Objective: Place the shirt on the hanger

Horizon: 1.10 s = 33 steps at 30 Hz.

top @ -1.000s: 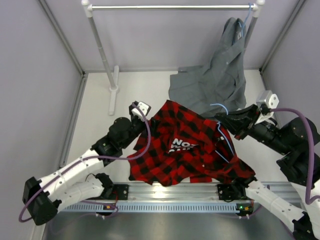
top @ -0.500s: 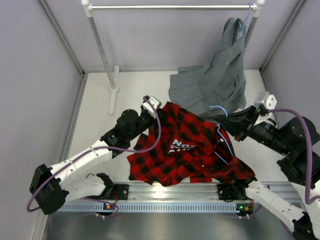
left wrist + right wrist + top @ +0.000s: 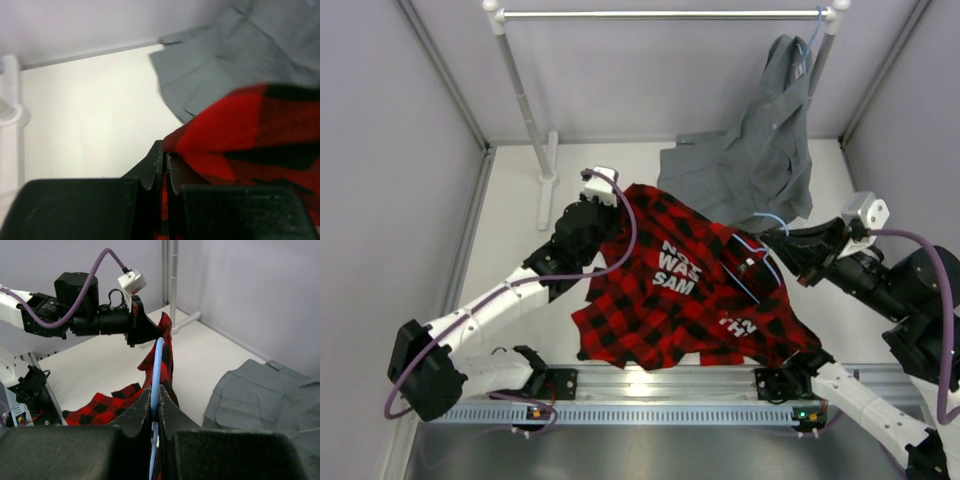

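Note:
The shirt's edge in my left gripper is far from the hanger, so that gripper should pinch shirt and hanger together (image 3: 732,240) before my right gripper takes the collar.
The red-and-black plaid shirt (image 3: 670,310) lies spread between my two arms, its white lettering facing up. My left gripper (image 3: 611,207) is shut on the shirt's far left edge. In the left wrist view, red cloth (image 3: 235,130) is pinched between the left gripper's (image 3: 165,156) closed jaws. My right gripper (image 3: 790,243) is shut on the thin light-blue hanger (image 3: 761,262), whose wire runs into the shirt. The right wrist view shows the hanger (image 3: 159,360) clamped in the right gripper (image 3: 155,399), with its hook bare and the shirt (image 3: 165,347) behind it.
A grey shirt (image 3: 750,160) hangs from a clothes rail (image 3: 660,14) at the back right, and its hem pools on the table just behind the plaid shirt. The rail's left post (image 3: 525,100) stands at the back left. Grey walls enclose the table.
My left gripper has shut on the shirt's edge and pulled it back and to the left. This spread the cloth and bared more lettering. The right gripper drifted slightly right, still holding the hanger.

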Each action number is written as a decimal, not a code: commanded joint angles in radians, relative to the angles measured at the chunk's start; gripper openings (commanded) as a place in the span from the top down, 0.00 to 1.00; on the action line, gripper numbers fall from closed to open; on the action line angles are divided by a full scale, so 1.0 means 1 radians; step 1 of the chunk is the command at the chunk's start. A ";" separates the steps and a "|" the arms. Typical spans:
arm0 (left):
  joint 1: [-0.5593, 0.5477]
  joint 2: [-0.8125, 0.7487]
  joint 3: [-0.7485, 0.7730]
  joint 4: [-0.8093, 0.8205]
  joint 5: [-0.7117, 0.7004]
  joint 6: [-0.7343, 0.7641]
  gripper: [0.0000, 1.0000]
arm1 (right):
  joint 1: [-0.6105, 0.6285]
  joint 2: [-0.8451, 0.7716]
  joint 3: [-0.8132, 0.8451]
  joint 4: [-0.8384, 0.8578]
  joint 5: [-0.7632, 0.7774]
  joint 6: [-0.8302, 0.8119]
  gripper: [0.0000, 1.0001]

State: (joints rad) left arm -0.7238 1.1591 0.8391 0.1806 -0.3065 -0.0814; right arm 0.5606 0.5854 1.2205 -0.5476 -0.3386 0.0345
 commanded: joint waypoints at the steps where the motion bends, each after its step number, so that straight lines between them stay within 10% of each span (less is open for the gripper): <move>1: 0.075 -0.015 0.063 -0.042 -0.218 -0.158 1.00 | -0.013 -0.070 0.001 0.014 0.023 -0.019 1.00; 7: 0.147 -0.038 0.098 -0.092 -0.160 -0.233 1.00 | -0.011 -0.108 -0.009 0.014 -0.028 -0.018 1.00; 20: 0.144 -0.216 0.051 0.103 0.541 -0.210 1.00 | -0.011 0.040 0.036 0.067 -0.065 -0.025 1.00; 26: 0.144 -0.242 0.072 -0.076 0.203 -0.227 1.00 | -0.011 0.053 0.040 0.097 -0.051 -0.025 1.00; 29: 0.144 -0.220 0.129 -0.229 -0.008 -0.235 0.02 | -0.011 0.037 0.034 0.098 -0.037 -0.027 1.00; 33: 0.144 -0.197 0.207 -0.323 -0.027 -0.215 0.02 | -0.011 0.031 0.034 0.106 -0.017 -0.027 1.00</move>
State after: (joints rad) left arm -0.5819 0.9638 0.9596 -0.0586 -0.2314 -0.3065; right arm 0.5606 0.6308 1.2133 -0.5381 -0.3786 0.0177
